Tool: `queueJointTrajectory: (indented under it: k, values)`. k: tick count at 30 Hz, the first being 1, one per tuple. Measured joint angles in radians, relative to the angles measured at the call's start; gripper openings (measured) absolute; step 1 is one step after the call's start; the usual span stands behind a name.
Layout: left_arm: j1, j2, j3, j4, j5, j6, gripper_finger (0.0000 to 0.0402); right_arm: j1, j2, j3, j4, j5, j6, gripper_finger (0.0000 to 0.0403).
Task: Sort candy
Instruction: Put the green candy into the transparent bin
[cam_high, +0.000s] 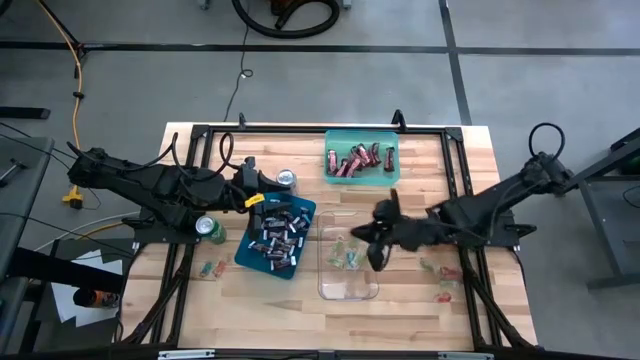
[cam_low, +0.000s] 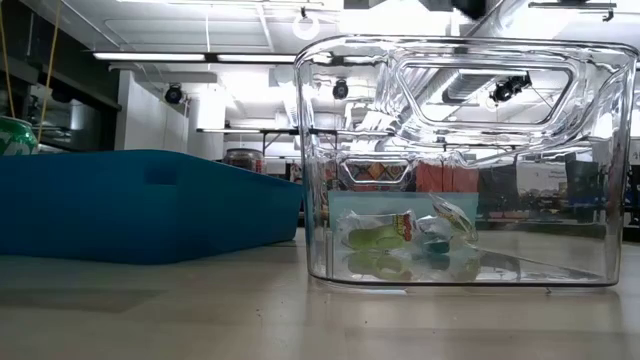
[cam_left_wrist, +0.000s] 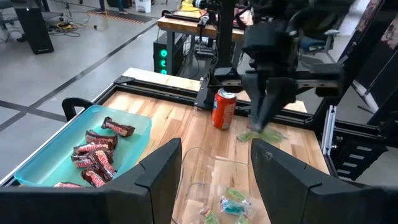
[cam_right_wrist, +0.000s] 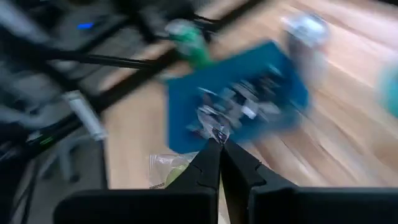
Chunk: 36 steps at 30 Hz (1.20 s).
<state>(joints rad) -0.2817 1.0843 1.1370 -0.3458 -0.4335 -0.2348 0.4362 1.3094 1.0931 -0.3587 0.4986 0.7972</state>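
The robot's right gripper needs to release its green wrapped candy beside the other green candy (cam_high: 347, 260) on the bottom of the clear container.
Dark mini bars fill a blue tray (cam_high: 278, 236). Dark red bars (cam_left_wrist: 93, 155) lie in a teal tray (cam_high: 361, 157). Green wrapped candy (cam_low: 385, 235) lies on the floor of a clear container (cam_high: 347, 257). My right gripper (cam_high: 378, 250) hangs over the container's right rim, shut on a green wrapped candy (cam_right_wrist: 165, 168). My left gripper (cam_high: 262, 198) waits open above the blue tray's far edge; its fingers (cam_left_wrist: 161, 168) touch nothing. Only a dark bit of my right gripper appears in the low view. My right gripper pinches a clear-wrapped green candy between its fingertips (cam_right_wrist: 211, 155), coming from above and pointing down. A bit of wrapper (cam_right_wrist: 215, 132) sticks out past the tips, and the candy's green body sits beside the fingers. In the left wrist view the candy (cam_left_wrist: 254, 135) hangs below the gripper, lifted clear.
A silver-topped can (cam_high: 287, 178) stands beside the blue tray's far corner and a green can (cam_high: 209, 228) at its left. A red can (cam_left_wrist: 224, 107) shows beyond the container. Loose candy lies near the table's left (cam_high: 210, 268) and right (cam_high: 440, 276) near edges.
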Motion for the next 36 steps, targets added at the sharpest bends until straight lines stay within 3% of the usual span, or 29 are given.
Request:
queueJointTrajectory:
  k: [2,4,9,15,26,36]
  values:
    - [0.0,0.0,0.0,0.0,-0.001,0.0,0.0181,-0.043,0.033,0.028,0.079,-0.092,-0.144,0.0]
    - [0.0,0.0,0.0,0.001,0.0,-0.001,0.0181,-0.076,0.081,0.083,0.05,-0.153,-0.246,0.0]
    - [0.0,0.0,0.0,-0.001,-0.001,-0.026,0.0181,-0.116,0.255,0.278,-0.172,-0.285,-0.504,0.0]
    - [0.0,0.0,0.0,0.0,-0.001,-0.026,0.0181,-0.14,0.468,0.442,-0.453,-0.32,-0.71,0.0]
    - [0.0,0.0,0.0,-0.001,0.0,-0.026,0.0181,-0.189,0.705,0.447,-0.479,-0.326,-0.662,0.0]
    - [0.0,0.0,0.0,-0.001,0.0,-0.026,0.0181,-0.195,0.727,0.447,-0.466,-0.377,-0.635,0.001]
